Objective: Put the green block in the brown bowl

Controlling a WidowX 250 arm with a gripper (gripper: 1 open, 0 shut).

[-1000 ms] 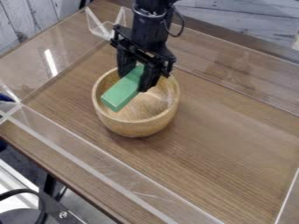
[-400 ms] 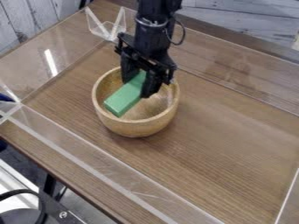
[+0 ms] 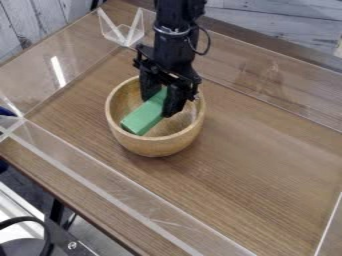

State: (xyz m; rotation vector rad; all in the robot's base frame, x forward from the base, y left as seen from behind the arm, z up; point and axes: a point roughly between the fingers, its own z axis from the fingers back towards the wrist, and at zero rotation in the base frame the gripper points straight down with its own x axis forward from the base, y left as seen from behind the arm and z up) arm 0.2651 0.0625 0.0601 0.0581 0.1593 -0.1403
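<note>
I will let the green block go low inside the brown bowl [image 3: 127, 138], close to the bowl's front side.
The brown bowl [image 3: 156, 140], round and of light wood, stands on the table left of centre. Inside it, the mint-green block [image 3: 143, 116] slants down toward the bowl's left inner wall. My black gripper [image 3: 168, 99] points straight down over the bowl's back half, shut on the block's upper right end. Its fingers [image 3: 179, 96] reach below the rim. Whether the block's lower end touches the bowl's bottom I cannot tell.
The wooden tabletop [image 3: 254, 170] is ringed by low clear plastic walls [image 3: 80, 178]. A clear bracket-like piece [image 3: 123, 32] stands behind the bowl beside the arm. The table's front edge drops off at lower left.
The gripper has sunk a little with the green block, so the block now sits deeper inside the bowl. The bowl has not shifted.
</note>
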